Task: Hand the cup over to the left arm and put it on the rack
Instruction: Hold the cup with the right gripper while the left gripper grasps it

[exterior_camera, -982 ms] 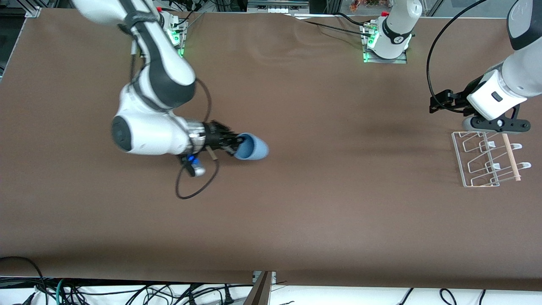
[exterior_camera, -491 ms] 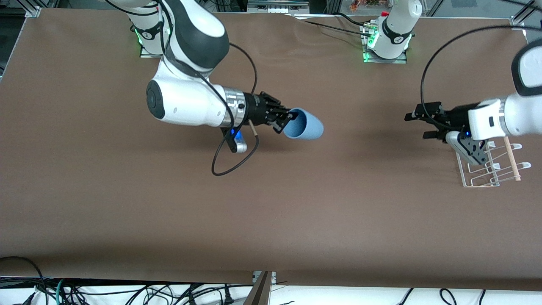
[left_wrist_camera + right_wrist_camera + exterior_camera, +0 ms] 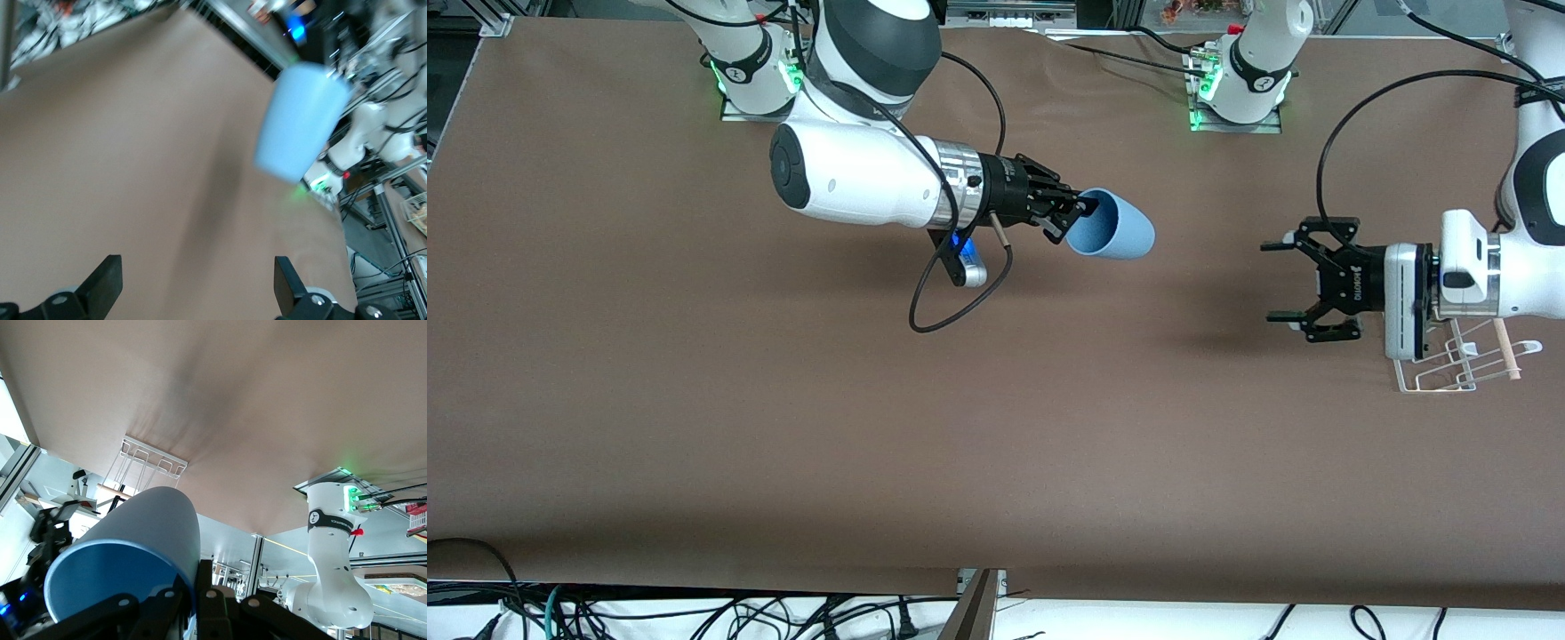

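Observation:
The light-blue cup has its rim held by my right gripper, so next I close my left gripper on the sides (image 3: 1136, 230) (image 3: 284, 155) near the bottom of the cup.
The light-blue cup (image 3: 1113, 228) hangs on its side above the middle of the table, its mouth turned toward the right arm. My right gripper (image 3: 1079, 216) is shut on the cup's rim, one finger inside and one outside. The right wrist view shows that rim (image 3: 127, 567) pinched in the right gripper (image 3: 198, 583). My left gripper (image 3: 1276, 281) is held level beside the rack and open, pointing at the cup with a gap between them. In the left wrist view the cup (image 3: 300, 123) floats ahead of the wide-open left gripper (image 3: 197, 283). The white wire rack (image 3: 1449, 380) is partly hidden under the left wrist.
A pale wooden rod (image 3: 1505, 351) lies across the rack at the left arm's end of the table. Both arm bases (image 3: 1240, 84) stand along the table edge farthest from the front camera. A black cable loop (image 3: 951, 302) hangs from the right wrist.
My right arm has lifted the cup and carried it toward the left arm's end. The left gripper has swung from above the rack to level, facing the cup.

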Controlling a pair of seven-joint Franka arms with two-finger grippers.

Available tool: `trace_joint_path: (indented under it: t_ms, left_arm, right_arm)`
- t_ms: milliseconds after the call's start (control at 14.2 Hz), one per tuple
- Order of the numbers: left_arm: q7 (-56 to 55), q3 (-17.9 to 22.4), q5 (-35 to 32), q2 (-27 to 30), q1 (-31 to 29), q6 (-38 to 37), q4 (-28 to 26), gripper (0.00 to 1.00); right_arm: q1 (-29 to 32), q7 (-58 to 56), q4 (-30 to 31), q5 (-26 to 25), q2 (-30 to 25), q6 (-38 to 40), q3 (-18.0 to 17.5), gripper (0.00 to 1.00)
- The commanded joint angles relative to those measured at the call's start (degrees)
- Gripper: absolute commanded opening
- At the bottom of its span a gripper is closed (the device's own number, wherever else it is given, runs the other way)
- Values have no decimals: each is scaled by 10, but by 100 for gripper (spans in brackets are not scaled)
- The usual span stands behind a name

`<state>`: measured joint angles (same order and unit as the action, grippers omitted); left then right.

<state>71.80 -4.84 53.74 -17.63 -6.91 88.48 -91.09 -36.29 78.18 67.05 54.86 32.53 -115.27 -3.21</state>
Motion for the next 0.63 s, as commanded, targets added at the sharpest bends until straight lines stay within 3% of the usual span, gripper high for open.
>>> trace_joint_path:
  t_ms: [0,281,561]
  left_arm:
    - [22,-24,22,44,7,32,-26,100]
    - [26,-115,-6,83,6,147,-82,100]
    - [27,-165,-7,139,6,244,-179,100]
  right_arm:
    - [-4,10,-21,10,17,-7,4,0]
    - [-4,10,-21,10,17,-7,4,0]
    - [-9,11,-25,10,17,-15,4,0]
